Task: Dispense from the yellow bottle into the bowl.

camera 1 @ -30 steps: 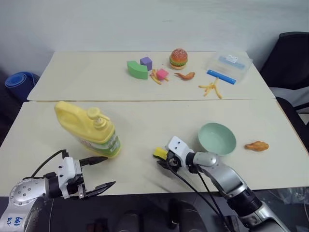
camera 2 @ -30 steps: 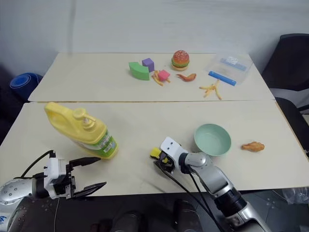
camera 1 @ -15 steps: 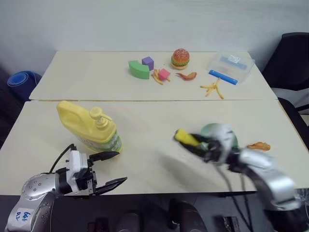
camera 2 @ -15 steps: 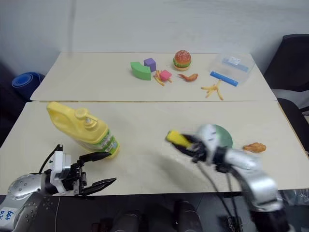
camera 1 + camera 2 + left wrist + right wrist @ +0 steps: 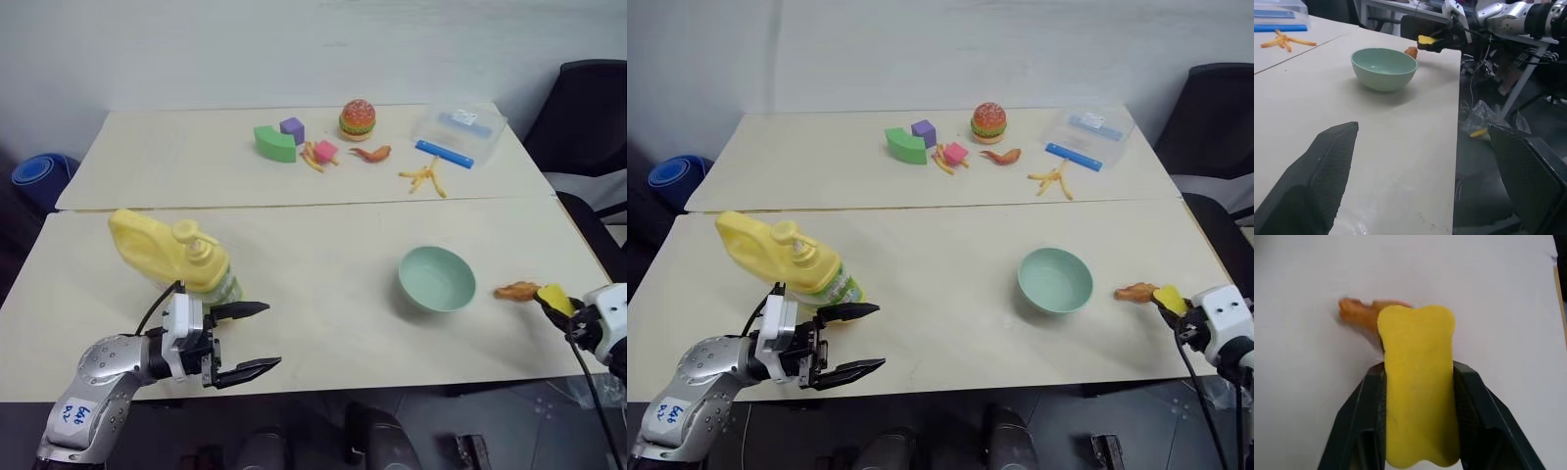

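The robot's left gripper should move to the yellow bottle's pump top (image 5: pixel 188 233) and close just above it, because closed fingers can push it down.
The yellow bottle (image 5: pixel 171 257) leans at the near table's left, pump top toward me. The pale green bowl (image 5: pixel 437 278) sits right of centre, also seen in the left wrist view (image 5: pixel 1384 66). My left gripper (image 5: pixel 272 335) is open just in front and to the right of the bottle, holding nothing. My right gripper (image 5: pixel 1181 315) is at the table's right edge, past the bowl, shut on a small yellow sponge (image 5: pixel 1418 382). The sponge's end sticks out beyond the fingers (image 5: pixel 1364 421).
An orange fried-chicken toy (image 5: pixel 516 290) lies just right of the bowl, beside the sponge. On the far table are a green block (image 5: pixel 274 144), a burger (image 5: pixel 358 118), fries (image 5: pixel 423 178) and a clear box (image 5: pixel 458 130). A black chair (image 5: pixel 588 117) stands at the right.
My right gripper swung from the table's middle past the bowl to the right edge, carrying the yellow sponge. My left gripper shifted right, staying open by the bottle.
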Action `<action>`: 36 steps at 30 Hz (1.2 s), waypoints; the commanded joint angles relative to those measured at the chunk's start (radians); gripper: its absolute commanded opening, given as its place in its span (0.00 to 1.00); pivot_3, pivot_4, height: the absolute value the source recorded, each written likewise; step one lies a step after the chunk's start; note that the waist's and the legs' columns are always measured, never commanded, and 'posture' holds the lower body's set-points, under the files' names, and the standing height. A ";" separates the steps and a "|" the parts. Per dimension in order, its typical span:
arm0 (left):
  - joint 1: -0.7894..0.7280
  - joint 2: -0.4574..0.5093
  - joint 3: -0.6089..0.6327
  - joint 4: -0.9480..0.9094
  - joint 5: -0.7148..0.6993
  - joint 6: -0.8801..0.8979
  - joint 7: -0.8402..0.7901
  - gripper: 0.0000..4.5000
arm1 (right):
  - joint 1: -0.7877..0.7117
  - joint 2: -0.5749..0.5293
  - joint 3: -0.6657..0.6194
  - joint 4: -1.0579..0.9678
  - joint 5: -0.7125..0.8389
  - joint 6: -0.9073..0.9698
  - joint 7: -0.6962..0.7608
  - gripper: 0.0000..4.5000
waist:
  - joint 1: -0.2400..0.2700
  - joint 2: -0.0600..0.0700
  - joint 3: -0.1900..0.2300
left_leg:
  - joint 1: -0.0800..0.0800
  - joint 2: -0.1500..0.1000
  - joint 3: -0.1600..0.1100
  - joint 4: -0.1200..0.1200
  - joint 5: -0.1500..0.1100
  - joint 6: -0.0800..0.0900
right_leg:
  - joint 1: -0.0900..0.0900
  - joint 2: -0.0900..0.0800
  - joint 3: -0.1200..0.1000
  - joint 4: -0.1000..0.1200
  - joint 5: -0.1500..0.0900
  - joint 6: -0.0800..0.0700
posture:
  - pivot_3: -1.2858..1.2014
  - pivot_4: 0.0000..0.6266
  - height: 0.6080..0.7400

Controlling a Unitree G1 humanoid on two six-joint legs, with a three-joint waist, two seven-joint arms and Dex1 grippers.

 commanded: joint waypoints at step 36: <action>0.092 0.005 0.098 -0.057 0.008 -0.048 0.023 1.00 | -0.095 0.195 0.461 -0.730 -0.007 0.532 -0.090 0.07 | 0.029 0.000 0.000 | 0.004 0.002 0.000 -0.001 -0.005 0.000 | -0.003 -0.001 0.002 -0.002 0.000 -0.001 | 0.52 0.24 1.00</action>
